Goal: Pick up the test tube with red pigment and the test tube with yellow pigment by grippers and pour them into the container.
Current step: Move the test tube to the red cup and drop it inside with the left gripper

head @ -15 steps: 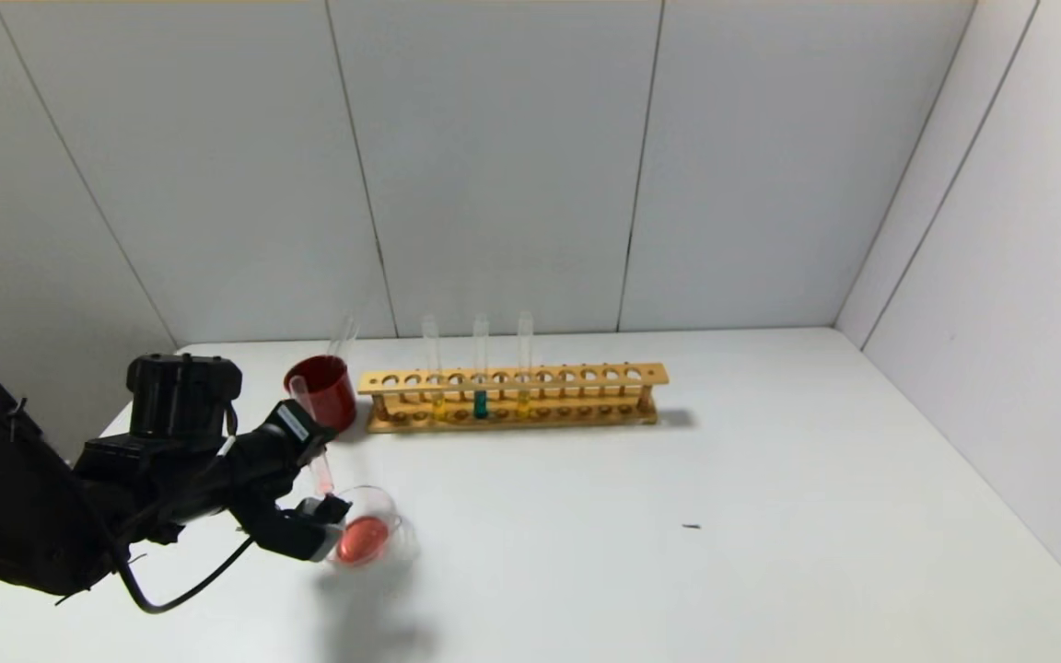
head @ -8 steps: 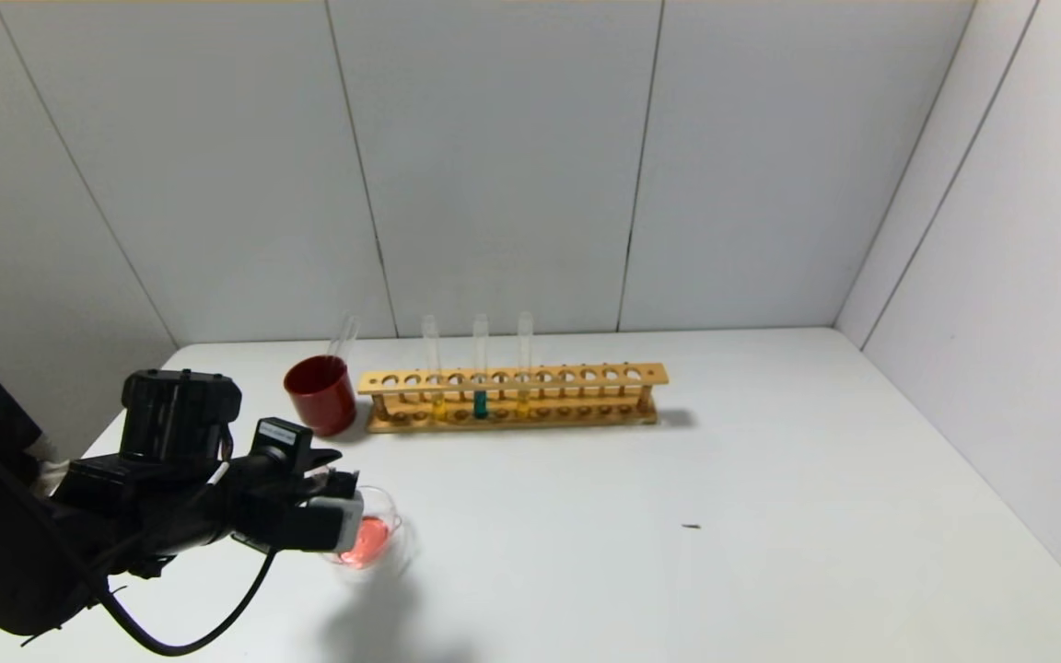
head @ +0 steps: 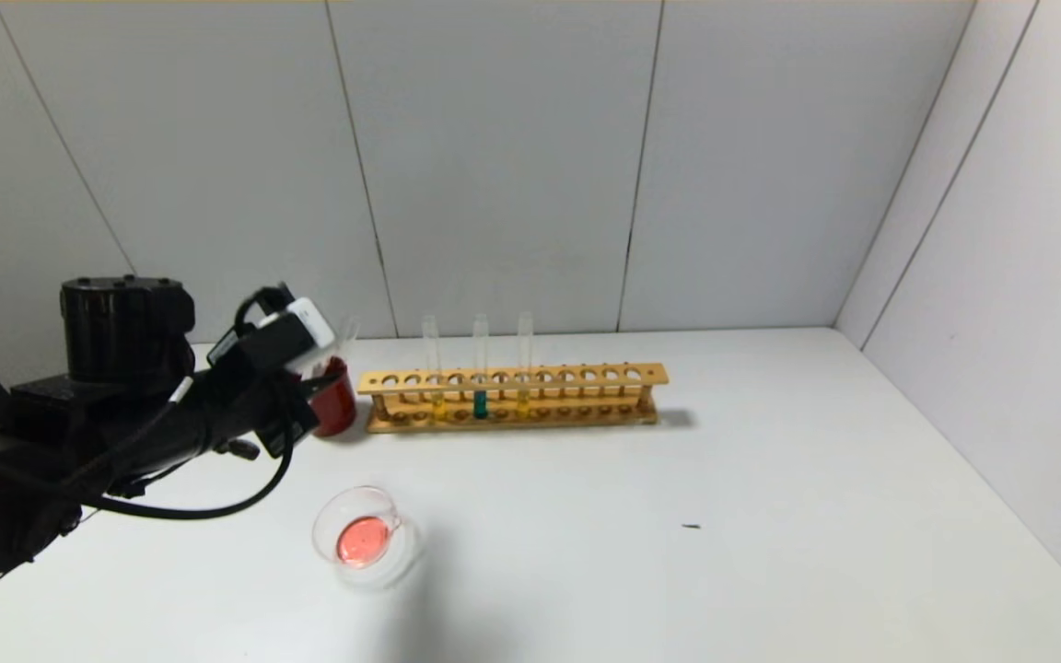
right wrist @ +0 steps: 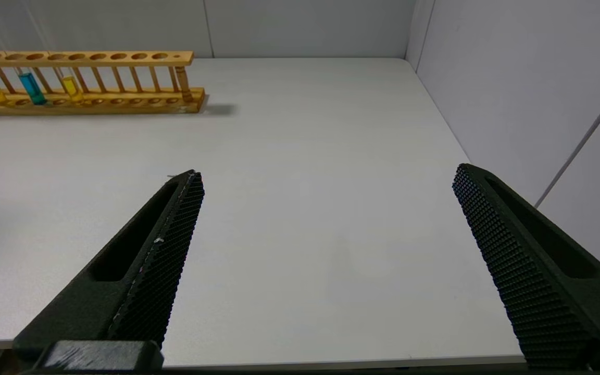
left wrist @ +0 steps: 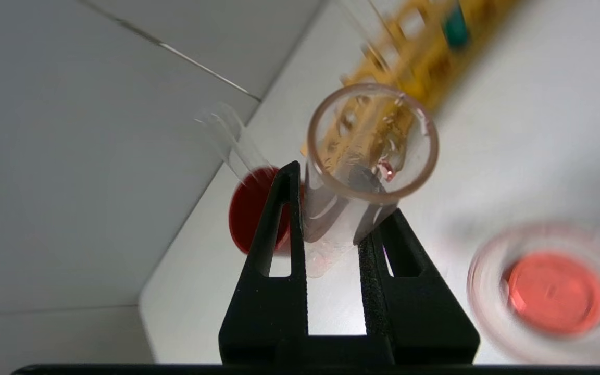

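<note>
My left gripper needs to let go of the red pigment test tube inside the dark red cup (head: 330,369) (left wrist: 258,203), next to the two empty clear tubes.
My left gripper (head: 302,373) is raised above the table beside the dark red cup (head: 335,396). In the left wrist view it (left wrist: 341,194) is shut on the red pigment test tube (left wrist: 367,156), whose open mouth faces the camera; only red drops remain inside. The container (head: 360,539), a low clear glass dish, sits on the table in front of the gripper with red liquid in it, also in the left wrist view (left wrist: 552,291). Two yellow pigment tubes (head: 437,403) (head: 523,401) stand in the wooden rack (head: 586,378). My right gripper (right wrist: 328,174) is open and empty over the table's front right.
A teal-liquid tube (head: 480,403) stands between the yellow ones in the rack. An empty clear tube (head: 344,333) leans in the red cup. White walls close the table at the back and right. A small dark speck (head: 692,527) lies on the table.
My left gripper has risen from over the dish and swung back toward the red cup, with the tube still held. The dish now stands uncovered with red liquid in it.
</note>
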Available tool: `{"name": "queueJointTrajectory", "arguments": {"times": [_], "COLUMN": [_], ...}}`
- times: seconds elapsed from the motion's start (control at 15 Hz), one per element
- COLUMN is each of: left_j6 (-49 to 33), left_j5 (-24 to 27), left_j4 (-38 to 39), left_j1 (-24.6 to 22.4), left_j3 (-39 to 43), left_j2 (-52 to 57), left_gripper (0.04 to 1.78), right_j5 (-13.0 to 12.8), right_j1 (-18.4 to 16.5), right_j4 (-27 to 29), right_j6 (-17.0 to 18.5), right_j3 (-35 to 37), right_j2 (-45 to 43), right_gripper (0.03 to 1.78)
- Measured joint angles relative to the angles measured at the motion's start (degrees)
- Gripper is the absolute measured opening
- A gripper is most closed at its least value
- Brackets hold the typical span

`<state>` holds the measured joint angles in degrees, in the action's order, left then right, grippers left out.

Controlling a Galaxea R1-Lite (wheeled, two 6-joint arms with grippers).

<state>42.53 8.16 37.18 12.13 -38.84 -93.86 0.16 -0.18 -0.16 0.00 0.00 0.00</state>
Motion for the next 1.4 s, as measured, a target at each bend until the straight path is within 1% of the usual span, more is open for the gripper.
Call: {"name": "queueJointTrajectory", "arguments": {"times": [0.13, 0.27, 0.4, 0.6, 0.8, 1.0, 1.13, 1.4], "left_j6": [-13.15, -23.14, -27.38, -33.83, -34.85, -34.73, -34.49, -34.49], "left_j5": [0.00, -0.22, 0.13, 0.39, 0.38, 0.22, 0.07, 0.11], "left_j4": [-3.62, -6.78, -8.05, -7.58, -6.16, -2.10, -1.55, -1.38], "left_j1": [-0.43, -1.77, -4.80, -6.90, -7.75, -7.95, -8.55, -11.40], "left_j3": [-5.36, -8.12, -9.95, -12.97, -15.63, -16.92, -18.19, -21.85], "left_j2": [0.96, 1.33, 1.08, -0.96, -4.74, -9.36, -12.75, -18.63], "left_gripper": [0.33, 0.33, 0.33, 0.33, 0.33, 0.33, 0.33, 0.33], "right_j5": [0.00, -0.02, 0.00, -0.02, 0.00, 0.00, 0.00, 0.00], "right_j1": [0.00, 0.00, 0.02, 0.02, 0.00, 0.00, -0.02, -0.02], "right_j4": [0.00, 0.00, 0.00, 0.00, 0.00, 0.00, 0.00, 0.00], "right_j6": [0.00, 0.00, 0.00, 0.00, 0.00, 0.00, 0.00, 0.00], "right_j3": [0.00, 0.00, 0.00, 0.00, 0.00, 0.00, 0.00, 0.00], "right_j2": [0.00, 0.00, 0.00, 0.00, 0.00, 0.00, 0.00, 0.00], "right_gripper": [1.75, 1.75, 1.75, 1.75, 1.75, 1.75, 1.75, 1.75]}}
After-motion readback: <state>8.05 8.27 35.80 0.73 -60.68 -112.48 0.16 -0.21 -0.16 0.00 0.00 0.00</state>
